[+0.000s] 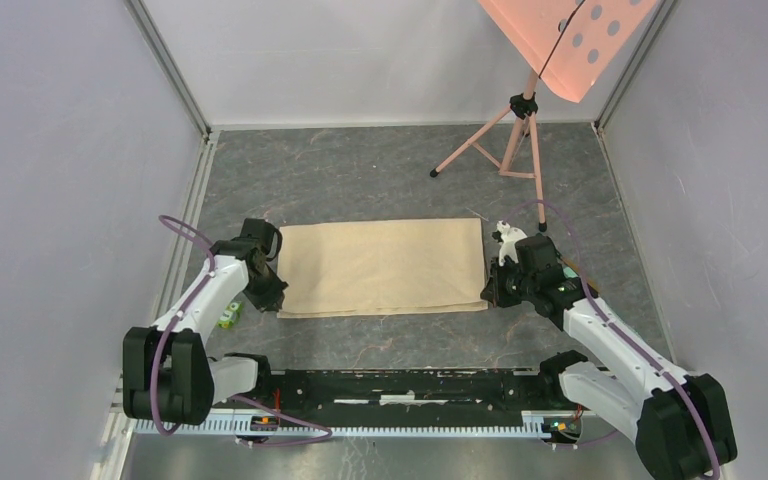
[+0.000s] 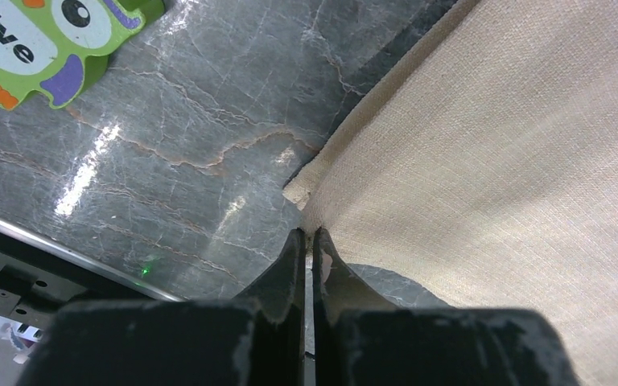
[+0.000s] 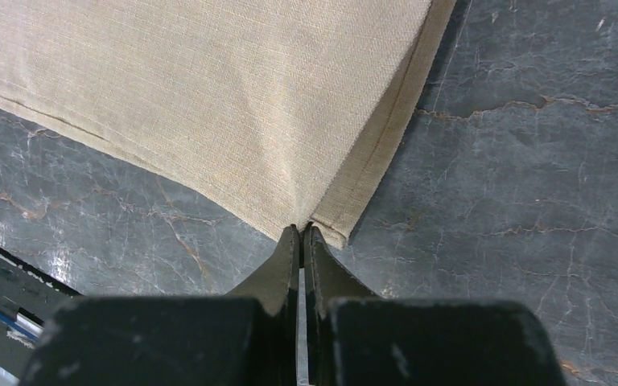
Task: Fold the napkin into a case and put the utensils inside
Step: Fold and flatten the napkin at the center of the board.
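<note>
My left gripper has the napkin's raised corner. It will let go of that corner on the bottom layer's near corner (image 1: pixel 277 317) (image 2: pixel 296 196) by the green owl toy.
The beige napkin (image 1: pixel 385 265) lies as a wide rectangle in the middle of the table, apparently folded double. My left gripper (image 1: pixel 275 298) is at its near left corner. In the left wrist view that gripper (image 2: pixel 310 235) is shut on the napkin (image 2: pixel 491 161) beside the corner, and the cloth edge is raised a little off the table. My right gripper (image 1: pixel 490 295) is at the near right corner. In the right wrist view it (image 3: pixel 302 231) is shut on the hemmed corner of the napkin (image 3: pixel 233 96). The utensils are partly in view by the right arm.
A small green owl toy (image 1: pixel 230 317) (image 2: pixel 48 40) sits just left of the napkin, beside the left arm. A pink tripod (image 1: pixel 515 140) with a pink board stands at the back right. Walls enclose the table.
</note>
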